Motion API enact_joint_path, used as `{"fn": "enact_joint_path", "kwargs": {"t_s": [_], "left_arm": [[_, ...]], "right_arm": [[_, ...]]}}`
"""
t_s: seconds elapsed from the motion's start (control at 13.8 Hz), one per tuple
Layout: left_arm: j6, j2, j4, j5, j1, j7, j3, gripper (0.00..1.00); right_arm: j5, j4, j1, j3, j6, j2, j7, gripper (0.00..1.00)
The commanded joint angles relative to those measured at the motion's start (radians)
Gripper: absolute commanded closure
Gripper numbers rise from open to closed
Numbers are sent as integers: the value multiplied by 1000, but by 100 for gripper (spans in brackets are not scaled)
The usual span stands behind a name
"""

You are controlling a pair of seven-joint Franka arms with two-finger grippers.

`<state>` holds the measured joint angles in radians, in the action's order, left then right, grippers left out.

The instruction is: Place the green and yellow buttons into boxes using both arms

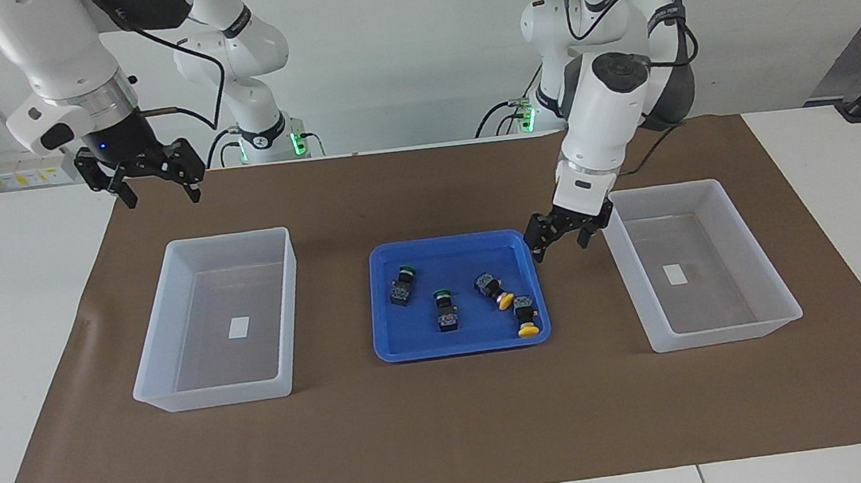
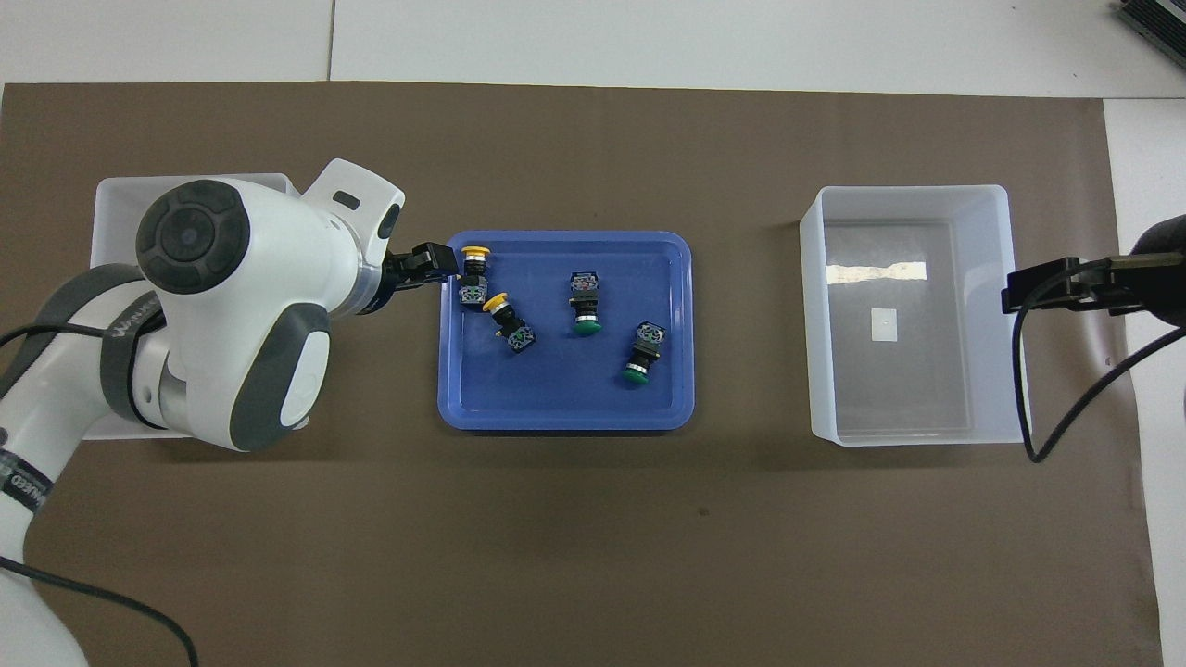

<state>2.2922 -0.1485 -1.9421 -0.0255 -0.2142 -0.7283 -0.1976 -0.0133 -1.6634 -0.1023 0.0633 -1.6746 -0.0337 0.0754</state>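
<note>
The slanted yellow button lying closer to the middle of the blue tray will have my left gripper close on it near the yellow cap (image 2: 500, 307).
Two green buttons (image 1: 403, 283) (image 1: 445, 308) and two yellow buttons (image 1: 493, 289) (image 1: 525, 318) lie on their sides in the blue tray (image 1: 447, 244). The overhead view shows the yellow ones (image 2: 474, 273) (image 2: 508, 320) and the green ones (image 2: 584, 301) (image 2: 641, 350) too. My left gripper (image 1: 559, 248) (image 2: 440, 266) hangs open and empty, low over the tray's edge toward the left arm's end, beside the yellow buttons. My right gripper (image 1: 162, 196) (image 2: 1028, 289) is open and empty, raised over the mat by its box. Both boxes (image 1: 289, 304) (image 1: 665, 189) hold no buttons.
The tray sits mid-table between the two boxes on a brown mat (image 1: 450, 431). In the overhead view the left arm covers most of its box (image 2: 116, 199); the other box (image 2: 913, 193) shows whole. White tabletop surrounds the mat.
</note>
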Motion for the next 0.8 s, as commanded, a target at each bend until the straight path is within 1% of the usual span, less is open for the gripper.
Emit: {"fn": "enact_joint_path", "kwargs": {"t_s": [0.0,0.15,0.29,0.44,0.58,0.73], "left_arm": [[128,-51,-31,-13,-75,-246,17,0],[206,-101,-31,-13,-100,-388,17,0],[234,-149,-31,-11,-129,-465,18,0],[297,-197,-32,-11,-143,-538,20,0],[311,-210,-37,-11,-143,-557,20,0],[340,-217,-73,-11,-149,-562,18,0]], "right_arm": [[-22,-35,-36,-5,-71,30,64,0],[-19,-39,-62,-6,-120,69,122,0],[-19,-39,-115,-6,-183,133,228,0],[-19,-39,-164,-6,-249,201,335,0],[-13,-42,-217,-6,-322,264,462,0],[-5,-59,-260,-8,-399,310,619,0]]}}
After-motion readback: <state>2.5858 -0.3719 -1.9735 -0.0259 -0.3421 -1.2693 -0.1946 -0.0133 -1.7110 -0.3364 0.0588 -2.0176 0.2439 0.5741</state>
